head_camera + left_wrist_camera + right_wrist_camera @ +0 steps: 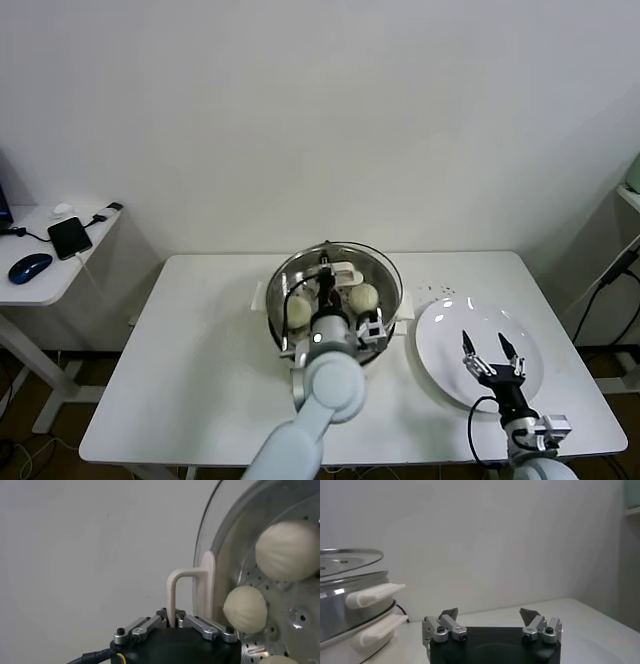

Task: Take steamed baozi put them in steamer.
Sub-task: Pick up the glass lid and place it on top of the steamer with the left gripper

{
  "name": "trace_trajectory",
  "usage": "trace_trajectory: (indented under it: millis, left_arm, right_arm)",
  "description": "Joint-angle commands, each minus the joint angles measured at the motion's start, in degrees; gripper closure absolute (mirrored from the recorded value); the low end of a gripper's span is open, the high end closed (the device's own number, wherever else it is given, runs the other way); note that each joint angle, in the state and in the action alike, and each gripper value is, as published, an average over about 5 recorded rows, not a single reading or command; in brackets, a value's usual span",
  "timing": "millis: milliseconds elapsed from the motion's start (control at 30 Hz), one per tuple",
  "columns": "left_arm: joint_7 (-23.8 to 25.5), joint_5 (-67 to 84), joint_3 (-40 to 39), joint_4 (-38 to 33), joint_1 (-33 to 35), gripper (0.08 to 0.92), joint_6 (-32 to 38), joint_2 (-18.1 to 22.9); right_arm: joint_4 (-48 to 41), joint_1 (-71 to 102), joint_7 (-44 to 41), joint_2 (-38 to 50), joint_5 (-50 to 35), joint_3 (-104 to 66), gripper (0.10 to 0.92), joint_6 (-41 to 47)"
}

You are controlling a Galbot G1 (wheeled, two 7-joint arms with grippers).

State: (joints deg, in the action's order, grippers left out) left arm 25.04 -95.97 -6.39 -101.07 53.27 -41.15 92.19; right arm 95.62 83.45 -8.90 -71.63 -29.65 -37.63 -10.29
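My left gripper needs to let go of the glass lid on the shiny steamer's rim, covering the baozi (333, 302) on the perforated tray.
The steamer (283, 283) stands mid-table, a shiny pot on a cream base. Through the glass lid (226, 530) over it I see three baozi (289, 550) (245, 609) (277, 660) on the perforated tray (300, 617). Two baozi (298, 312) (364, 296) show in the head view. My left gripper (171, 622) is shut on the lid's cream handle (180, 587), right above the pot (330, 290). My right gripper (487, 346) hangs open and empty over the white plate (440, 340). The right wrist view shows its jaws (491, 614) wide apart.
In the right wrist view the lid (345, 560) lies just above the steamer's rim (340, 597), with the cream side handles (375, 595) below. The plate holds nothing. A side desk (40, 275) with a phone and a mouse stands far left.
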Motion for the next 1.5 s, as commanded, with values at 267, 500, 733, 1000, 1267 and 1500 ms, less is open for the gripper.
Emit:
trace_trajectory:
  millis: [267, 500, 733, 1000, 1267, 1500]
  left_arm:
    - [-1.11, -3.25, -0.47, 2.40, 0.22, 0.840, 0.56, 2.81]
    - [-1.44, -3.37, -0.32, 3.38, -0.14, 0.840, 1.07, 2.81]
    - [-1.46, -3.22, -0.13, 3.88, 0.03, 0.840, 1.22, 2.81]
    - [-2.10, -3.91, 0.57, 4.15, 0.60, 0.840, 1.86, 2.81]
    - [-3.13, -3.90, 0.72, 4.40, 1.11, 0.840, 2.94, 2.81]
    - [-3.23, -2.52, 0.26, 2.57, 1.97, 0.837, 4.82, 2.81]
  right_arm:
    - [-0.29, -0.14, -0.04, -0.25, 0.15, 0.17, 0.202, -0.18]
    - [-0.50, -0.13, -0.07, -0.18, 0.12, 0.17, 0.203, -0.32]
    - [-0.87, -0.29, -0.09, -0.26, 0.12, 0.43, 0.203, -0.56]
    - [-1.06, -0.17, -0.11, -0.13, 0.05, 0.42, 0.203, -0.80]
    - [-1.08, -0.12, -0.12, -0.22, 0.04, 0.50, 0.203, -0.92]
    - [-1.05, -0.10, -0.12, -0.20, 0.04, 0.49, 0.202, -0.95]
